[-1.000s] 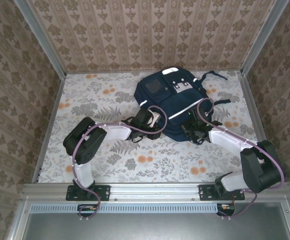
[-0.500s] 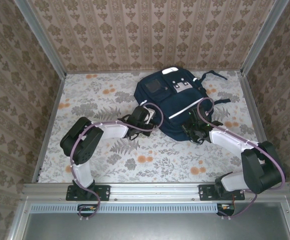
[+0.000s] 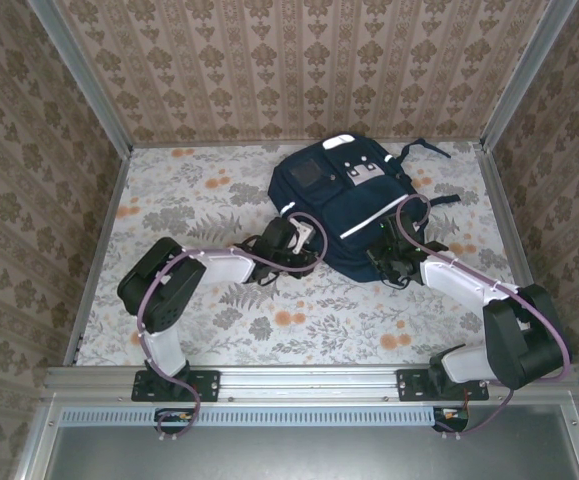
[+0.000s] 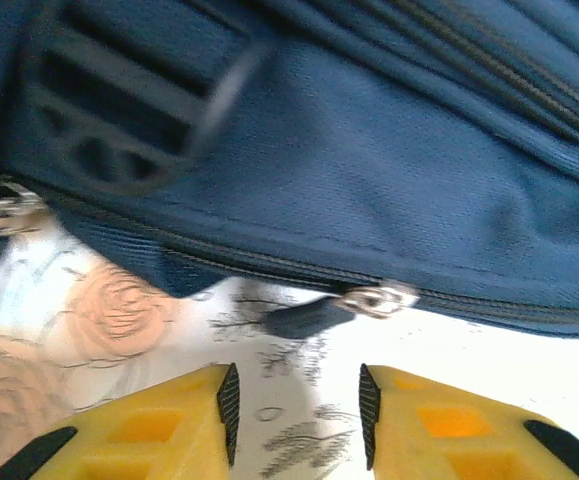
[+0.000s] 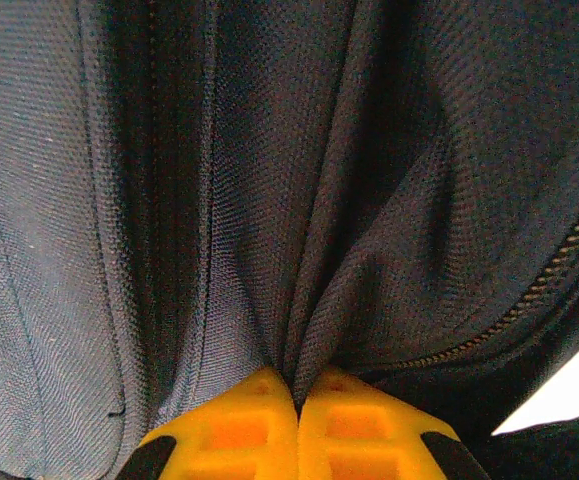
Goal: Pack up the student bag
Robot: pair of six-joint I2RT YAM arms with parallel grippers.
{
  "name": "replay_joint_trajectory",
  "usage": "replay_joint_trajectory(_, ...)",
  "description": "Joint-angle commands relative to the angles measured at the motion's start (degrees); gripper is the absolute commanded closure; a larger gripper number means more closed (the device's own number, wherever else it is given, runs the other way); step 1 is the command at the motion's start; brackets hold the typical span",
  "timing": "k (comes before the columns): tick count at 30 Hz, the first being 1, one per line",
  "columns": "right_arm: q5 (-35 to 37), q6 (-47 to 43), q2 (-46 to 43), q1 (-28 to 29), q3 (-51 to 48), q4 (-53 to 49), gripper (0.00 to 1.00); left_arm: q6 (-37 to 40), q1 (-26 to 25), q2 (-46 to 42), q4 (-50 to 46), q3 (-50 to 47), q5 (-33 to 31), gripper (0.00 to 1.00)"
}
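Next, my left gripper takes the zipper pull's dark tab (image 4: pixel 307 318) and draws it toward the other pull near the buckle, since the zipper pull sits short of that one.
The student bag (image 3: pixel 341 195), navy with a white stripe, lies flat at the back middle of the table. My left gripper (image 3: pixel 303 240) is at the bag's near left edge. In the left wrist view the left gripper (image 4: pixel 297 415) stands open just short of the bag (image 4: pixel 389 170), with only the tablecloth between its fingers. A metal zipper pull (image 4: pixel 377 298) with a dark tab lies a little beyond the fingertips. My right gripper (image 3: pixel 388 262) is at the bag's near right corner. In the right wrist view the right gripper (image 5: pixel 297 395) is shut on a fold of the bag's fabric (image 5: pixel 309 220).
A floral tablecloth (image 3: pixel 219 300) covers the table, with wallpapered walls and metal frame posts (image 3: pixel 81 70) on three sides. The bag's dark straps (image 3: pixel 424 150) trail toward the back right. A black plastic buckle (image 4: pixel 119 130) sits on the bag near my left gripper.
My left gripper lifted up and left along the bag's edge, then came back down to it; it now stands open. The right gripper has kept its hold.
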Motion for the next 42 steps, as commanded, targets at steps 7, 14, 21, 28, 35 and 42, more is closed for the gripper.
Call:
replay_joint_trajectory(7,-0.44,-1.40,0.95,-1.15,-1.66,-2.74,1.00,5.91,-0.95,1.57,4.93,0.74,-3.83,0.58)
replay_joint_trajectory(14,-2.20,-1.31,3.54,-1.67,-1.70,-1.81,1.00,7.87,-1.75,5.24,4.45,3.95,-2.53,0.63)
replay_joint_trajectory(21,-3.73,-1.04,5.08,-1.83,-2.09,-0.27,1.00,9.13,-2.93,6.99,2.72,5.70,-7.77,0.78)
replay_joint_trajectory(28,-1.15,-1.84,4.16,-1.91,-2.19,-2.36,1.00,10.23,-2.96,4.52,1.39,4.67,-13.23,1.00)
replay_joint_trajectory(35,2.35,-1.85,3.07,-2.05,-1.57,-5.79,1.00,8.96,-0.97,3.04,-1.02,3.23,-13.84,1.00)
replay_joint_trajectory(42,3.57,-2.01,3.24,-2.29,-1.46,-6.88,1.00,7.21,1.33,2.20,-2.72,3.08,-15.22,1.00)
